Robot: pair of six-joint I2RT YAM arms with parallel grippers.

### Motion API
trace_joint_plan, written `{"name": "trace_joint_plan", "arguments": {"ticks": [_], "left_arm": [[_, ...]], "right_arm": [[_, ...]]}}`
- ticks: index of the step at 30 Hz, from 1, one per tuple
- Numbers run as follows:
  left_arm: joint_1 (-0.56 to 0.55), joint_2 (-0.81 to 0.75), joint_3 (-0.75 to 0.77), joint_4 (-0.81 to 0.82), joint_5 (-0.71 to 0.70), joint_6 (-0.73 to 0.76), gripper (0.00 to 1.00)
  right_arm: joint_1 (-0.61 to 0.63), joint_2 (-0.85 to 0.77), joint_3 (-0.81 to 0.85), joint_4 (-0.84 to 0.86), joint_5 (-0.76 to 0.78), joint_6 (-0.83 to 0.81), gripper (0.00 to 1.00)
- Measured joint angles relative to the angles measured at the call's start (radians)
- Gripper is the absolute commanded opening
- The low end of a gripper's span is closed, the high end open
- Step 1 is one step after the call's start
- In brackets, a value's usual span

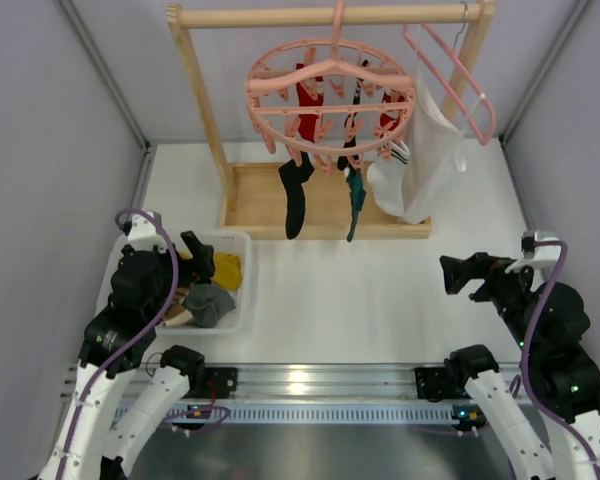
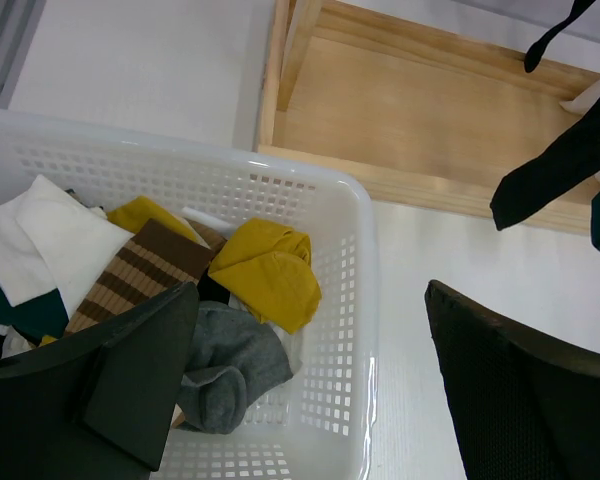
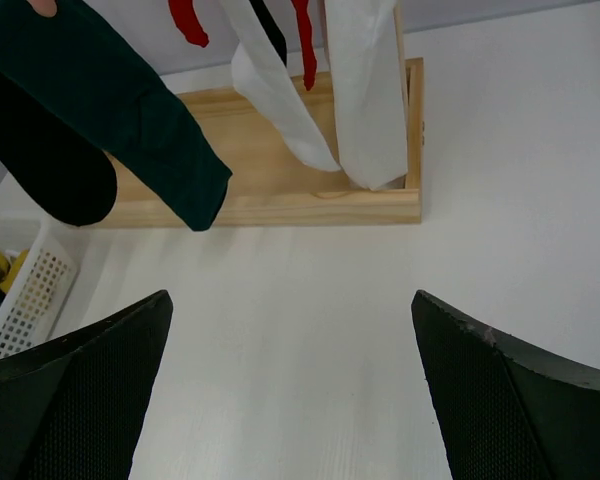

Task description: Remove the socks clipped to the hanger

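The dark teal sock's loose lower end (image 1: 352,230) (image 3: 206,202), below the round hanger, is the next place for my right gripper to go and close.
The salmon-pink round hanger (image 1: 330,95) hangs from a wooden rail. Clipped to it are a black sock (image 1: 295,200), a dark teal sock (image 1: 355,205), red socks (image 1: 308,100) and a white sock with black cuff stripes (image 1: 388,180). My left gripper (image 1: 198,255) is open and empty above the white basket (image 1: 242,290) of loose socks. My right gripper (image 1: 465,272) is open and empty over the table, right of the rack. The right wrist view shows the teal sock (image 3: 120,110), black sock (image 3: 40,160) and white sock (image 3: 280,110) ahead of my right gripper (image 3: 290,390).
The basket (image 2: 360,260) holds loose socks, among them a grey one (image 2: 230,365) and a yellow one (image 2: 270,270). A wooden rack base (image 1: 325,215) stands under the hanger. A large white cloth bag (image 1: 430,160) and a plain pink triangular hanger (image 1: 460,70) hang at the right.
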Motion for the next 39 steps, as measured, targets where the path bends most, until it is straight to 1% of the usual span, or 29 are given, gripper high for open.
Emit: {"name": "trace_joint_plan", "arguments": {"ticks": [5,9,12,13,15,17,20,23,24,27,28,29,33,35,37,38,39], "left_arm": [[0.0,0.0,0.0,0.0,0.0,0.0,0.98],[0.0,0.0,0.0,0.0,-0.001,-0.003,0.98],[0.0,0.003,-0.004,0.0,-0.011,-0.004,0.98],[0.0,0.007,-0.006,0.0,-0.014,-0.004,0.98],[0.0,0.016,-0.01,0.0,-0.015,-0.004,0.98],[0.0,0.024,-0.013,0.0,-0.015,-0.004,0.98],[0.0,0.025,-0.013,0.0,-0.014,-0.004,0.98],[0.0,0.025,-0.014,0.0,-0.014,-0.004,0.98],[0.0,0.025,-0.014,0.0,-0.014,-0.004,0.98],[0.0,0.025,-0.016,0.0,-0.014,-0.004,0.98],[0.0,0.025,-0.016,0.0,-0.014,-0.004,0.98],[0.0,0.025,-0.016,0.0,-0.014,-0.004,0.98],[0.0,0.025,-0.016,0.0,-0.014,-0.004,0.98],[0.0,0.025,-0.016,0.0,-0.014,-0.004,0.98],[0.0,0.025,-0.016,0.0,-0.014,-0.004,0.98],[0.0,0.025,-0.016,0.0,-0.014,-0.004,0.98],[0.0,0.025,-0.016,0.0,-0.014,-0.004,0.98]], "right_arm": [[0.0,0.006,-0.014,0.013,-0.008,0.008,1.0],[0.0,0.012,-0.065,0.073,-0.019,0.028,0.99],[0.0,0.016,-0.138,0.169,-0.103,0.052,0.99],[0.0,0.025,-0.166,0.216,-0.154,0.069,1.0],[0.0,0.073,-0.211,0.315,-0.248,0.103,0.99],[0.004,0.168,-0.238,0.417,-0.314,0.132,0.99],[0.07,0.299,-0.249,0.525,-0.32,0.147,0.99],[0.225,0.415,-0.247,0.61,-0.236,0.126,0.99],[0.291,0.451,-0.246,0.631,-0.18,0.113,0.98],[0.448,0.564,-0.229,0.693,-0.002,0.066,0.92],[0.472,0.593,-0.224,0.716,0.038,0.056,0.88],[0.496,0.626,-0.221,0.745,0.084,0.041,0.86],[0.518,0.774,-0.194,0.853,0.227,-0.023,0.85],[0.518,0.85,-0.177,0.902,0.275,-0.056,0.8],[0.518,0.922,-0.173,0.961,0.316,-0.086,0.75],[0.518,0.953,-0.174,0.991,0.333,-0.1,0.67],[0.518,0.975,-0.175,1.017,0.344,-0.109,0.63]]}}
